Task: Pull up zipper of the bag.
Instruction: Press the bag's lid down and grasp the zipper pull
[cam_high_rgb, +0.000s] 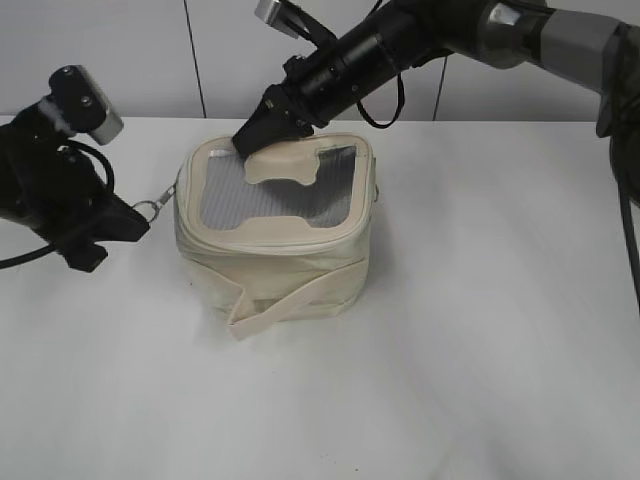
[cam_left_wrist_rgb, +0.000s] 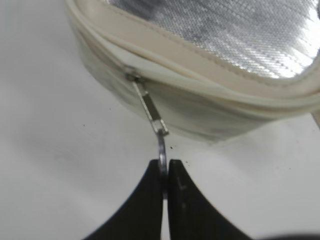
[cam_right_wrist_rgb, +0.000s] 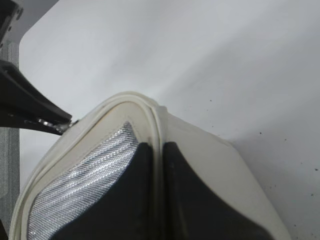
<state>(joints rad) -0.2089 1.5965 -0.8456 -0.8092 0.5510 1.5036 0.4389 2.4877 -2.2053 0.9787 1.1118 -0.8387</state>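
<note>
My left gripper is going to let go of the silver zipper pull on the front of the bag, just above the cream side strap (cam_high_rgb: 302, 271).
The small boxy cream bag (cam_high_rgb: 270, 265) stands on the white table, its grey mesh top (cam_high_rgb: 260, 195) carrying a cream patch. Its cream zipper track (cam_left_wrist_rgb: 200, 82) runs under the top rim. A silver zipper pull (cam_left_wrist_rgb: 149, 107) sticks out at the bag's left corner (cam_high_rgb: 152, 207). My left gripper (cam_left_wrist_rgb: 164, 167) (cam_high_rgb: 135, 222) is shut on the pull's round ring, left of the bag. My right gripper (cam_right_wrist_rgb: 159, 150) is shut on the bag's cream top rim at the back edge (cam_high_rgb: 262, 128). The bag also fills the lower half of the right wrist view (cam_right_wrist_rgb: 210, 160).
A cream side strap (cam_high_rgb: 285, 305) hangs across the bag's front, its end loose on the table. The white table (cam_high_rgb: 480, 330) stretches around the bag. A grey wall with dark seams stands behind it.
</note>
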